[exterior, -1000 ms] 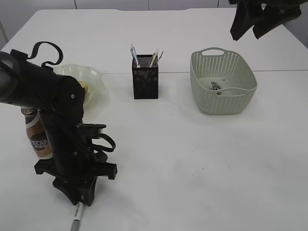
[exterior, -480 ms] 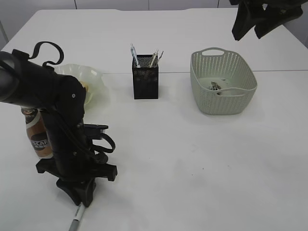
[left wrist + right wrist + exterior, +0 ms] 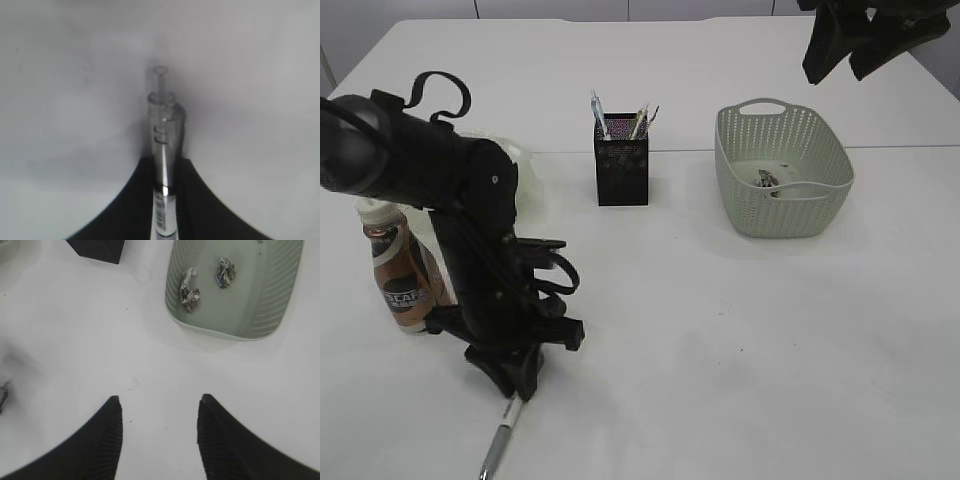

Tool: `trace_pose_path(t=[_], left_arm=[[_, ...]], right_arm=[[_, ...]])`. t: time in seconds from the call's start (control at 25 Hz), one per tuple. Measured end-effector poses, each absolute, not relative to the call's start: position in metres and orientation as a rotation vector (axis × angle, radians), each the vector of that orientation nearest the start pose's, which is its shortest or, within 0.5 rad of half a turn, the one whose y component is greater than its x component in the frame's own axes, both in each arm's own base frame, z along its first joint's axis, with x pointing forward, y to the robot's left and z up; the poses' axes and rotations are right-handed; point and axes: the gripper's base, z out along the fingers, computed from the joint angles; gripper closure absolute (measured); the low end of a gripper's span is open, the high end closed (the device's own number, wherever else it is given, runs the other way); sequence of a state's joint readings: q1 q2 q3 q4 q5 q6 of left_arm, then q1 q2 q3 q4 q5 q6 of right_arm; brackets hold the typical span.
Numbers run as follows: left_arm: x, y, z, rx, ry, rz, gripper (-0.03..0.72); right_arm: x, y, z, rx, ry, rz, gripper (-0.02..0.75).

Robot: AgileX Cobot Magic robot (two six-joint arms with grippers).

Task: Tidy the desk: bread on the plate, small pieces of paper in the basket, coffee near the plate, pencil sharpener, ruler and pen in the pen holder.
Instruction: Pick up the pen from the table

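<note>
My left gripper should put the silver pen down, open, and grip the pen's black band (image 3: 164,190), because it holds the pen too near the pen's push button.
My left gripper (image 3: 516,385) is shut on a silver pen (image 3: 497,440), also seen in the left wrist view (image 3: 163,145), near the table's front left; the pen points down and forward. The black mesh pen holder (image 3: 621,171) stands at the middle back with several pens in it. The coffee bottle (image 3: 395,270) stands at the left beside my left arm. The pale plate (image 3: 525,170) is mostly hidden behind that arm; the bread is hidden. The grey-green basket (image 3: 782,182) holds crumpled paper pieces (image 3: 189,287). My right gripper (image 3: 157,405) is open and empty, high at the back right (image 3: 850,45).
The pen holder's corner (image 3: 97,249) shows at the top left of the right wrist view. The white table (image 3: 720,350) spreads bare in front of the basket and pen holder. A seam runs across the table behind the pen holder.
My left arm has risen and shifted right with the pen in its jaws. More of the coffee bottle shows now. The right arm has barely moved.
</note>
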State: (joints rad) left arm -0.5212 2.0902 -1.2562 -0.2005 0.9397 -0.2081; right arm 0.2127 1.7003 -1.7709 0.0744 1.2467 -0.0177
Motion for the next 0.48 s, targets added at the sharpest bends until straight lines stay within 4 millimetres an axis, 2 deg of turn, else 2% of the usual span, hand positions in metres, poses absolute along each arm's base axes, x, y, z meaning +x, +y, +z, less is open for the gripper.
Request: trace_pose_path(t=[0.2,0.48], left_arm=[[0.321,-0.200,0.116,0.326,3.222,-0.192,0.624],[0.327,-0.202,0.116,0.317,3.157,-0.214,0.624]], right_arm=[[0.352,0.082,0.379,-0.298,2.648,0.165,0.374],[0.352,0.082,0.379,-0.298,2.648,0.164,0.374]])
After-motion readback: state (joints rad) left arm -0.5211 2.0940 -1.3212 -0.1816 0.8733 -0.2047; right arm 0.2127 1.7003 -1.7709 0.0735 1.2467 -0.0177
